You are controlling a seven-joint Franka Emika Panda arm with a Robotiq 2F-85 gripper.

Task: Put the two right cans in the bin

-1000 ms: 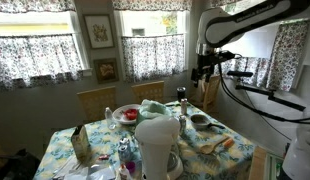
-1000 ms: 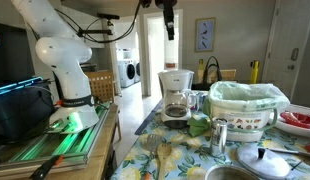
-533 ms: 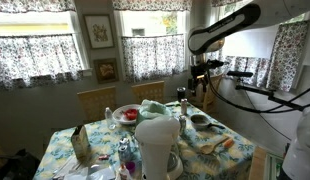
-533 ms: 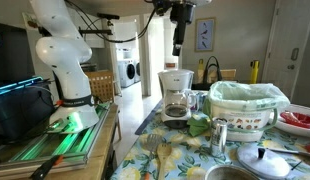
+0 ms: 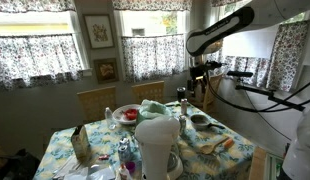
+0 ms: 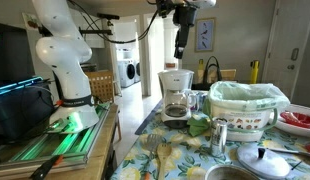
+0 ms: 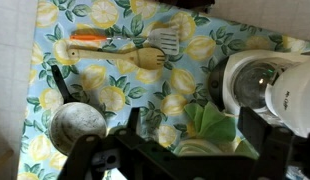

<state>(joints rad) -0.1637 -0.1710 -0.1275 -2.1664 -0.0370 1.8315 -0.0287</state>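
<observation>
The silver-topped can (image 5: pixel 182 120) (image 7: pixel 146 118) stands between the metal pot and the green napkin. My gripper closes on its upper part next.
A small silver can stands upright by the green napkin on the flowered table, in front of the bin; a yellow cylinder (image 6: pixel 254 70) shows behind the bin. Several more cans stand on the table: one near the small pan, and blue ones near the front. The bin, a big white container with a liner (image 5: pixel 157 140), stands at the table's near end and also shows in an exterior view (image 6: pixel 247 104). My gripper (image 5: pixel 201 72) hangs high above the table in both exterior views (image 6: pixel 180 45). It is open and empty in the wrist view (image 7: pixel 200 128), above a green napkin (image 7: pixel 210 122). A silver can shows between the fingers in the wrist view.
A coffee maker (image 6: pixel 176 95) stands below the gripper, its top showing in the wrist view (image 7: pixel 257 85). A spatula and wooden spoon (image 7: pixel 125 48), a pot lid (image 7: pixel 75 122), a red-filled bowl (image 5: pixel 126 114) and a shaker (image 6: pixel 219 136) are on the table. Chairs stand behind.
The arm has come down and swung toward the table's far side over the last second; since half a second ago it has barely moved. The gripper stays open.
</observation>
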